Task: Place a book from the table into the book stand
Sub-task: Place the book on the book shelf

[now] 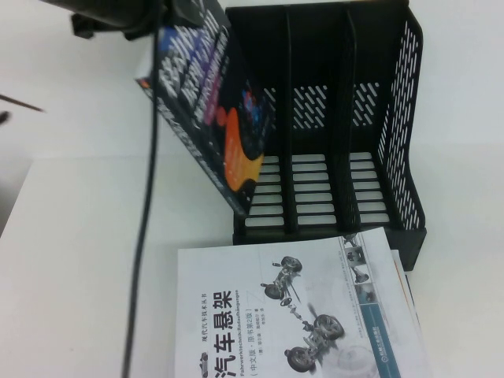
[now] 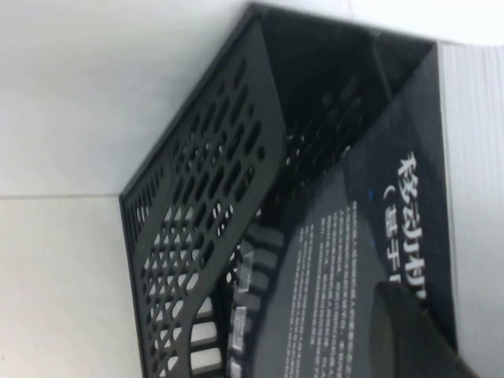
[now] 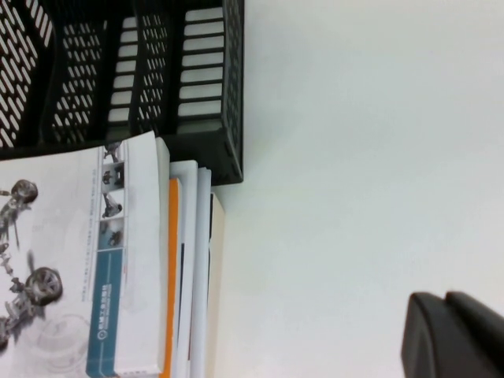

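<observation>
The robot's left gripper should release the upright black book, now hanging tilted over the stand, in the book stand's end slot (image 1: 263, 213), just under its lower corner.
The book (image 1: 213, 110), black with white title and orange and purple shapes, hangs tilted in the air. Its lower corner is over the front of the left slot of the black book stand (image 1: 394, 118). My left gripper (image 1: 175, 22) is shut on the book's top edge at the upper left of the high view. In the left wrist view one dark finger (image 2: 405, 331) presses on the book's cover (image 2: 378, 205), beside the stand's perforated side panel (image 2: 205, 205). My right gripper (image 3: 450, 335) is shut and empty over bare white table (image 3: 354, 157); it does not show in the high view.
A white-covered book with car-suspension pictures (image 1: 276, 315) lies on a stack of books (image 3: 189, 268) in front of the stand, touching its base. A black cable (image 1: 146, 197) hangs from the left arm. Bare tabletop (image 1: 79, 276) lies to the left.
</observation>
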Motion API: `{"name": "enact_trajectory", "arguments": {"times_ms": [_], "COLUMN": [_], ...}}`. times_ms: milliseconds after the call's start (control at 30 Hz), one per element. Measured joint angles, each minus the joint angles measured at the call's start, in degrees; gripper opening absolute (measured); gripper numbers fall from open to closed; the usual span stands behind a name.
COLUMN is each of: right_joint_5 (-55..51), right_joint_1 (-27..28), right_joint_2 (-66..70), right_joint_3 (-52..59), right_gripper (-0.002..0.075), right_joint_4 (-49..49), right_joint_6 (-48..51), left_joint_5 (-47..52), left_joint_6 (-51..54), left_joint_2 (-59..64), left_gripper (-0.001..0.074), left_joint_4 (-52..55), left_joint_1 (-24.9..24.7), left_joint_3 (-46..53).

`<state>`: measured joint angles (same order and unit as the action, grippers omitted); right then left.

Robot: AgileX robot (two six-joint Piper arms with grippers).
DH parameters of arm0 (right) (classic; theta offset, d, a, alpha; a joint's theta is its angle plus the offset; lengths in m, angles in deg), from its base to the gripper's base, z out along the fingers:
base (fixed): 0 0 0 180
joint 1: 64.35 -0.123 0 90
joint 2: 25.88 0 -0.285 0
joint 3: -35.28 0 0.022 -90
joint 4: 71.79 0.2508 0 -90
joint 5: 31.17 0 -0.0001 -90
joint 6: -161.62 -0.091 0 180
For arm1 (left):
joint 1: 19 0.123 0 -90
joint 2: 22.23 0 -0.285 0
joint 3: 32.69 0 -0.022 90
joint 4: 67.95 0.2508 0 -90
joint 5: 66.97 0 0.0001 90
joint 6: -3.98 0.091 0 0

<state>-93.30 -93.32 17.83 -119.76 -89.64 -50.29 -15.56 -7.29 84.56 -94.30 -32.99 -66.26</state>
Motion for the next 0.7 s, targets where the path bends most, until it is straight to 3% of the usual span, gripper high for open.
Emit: {"name": "enact_trajectory", "arguments": {"times_ms": [700], "right_joint_5": [2.13], "right_joint_1": [0.0], "right_joint_2": [0.0], "right_joint_3": [0.15], "right_gripper": [-0.0003], "right_joint_4": [1.77], "right_joint_6": [-0.12], "left_joint_5": [-2.71], "left_joint_6": [-4.79], "left_joint_2": [5.63], "left_gripper": [0.0113], "left_joint_4": [1.17], "left_joint_1": [-1.01], "left_joint_3": [0.0]}}
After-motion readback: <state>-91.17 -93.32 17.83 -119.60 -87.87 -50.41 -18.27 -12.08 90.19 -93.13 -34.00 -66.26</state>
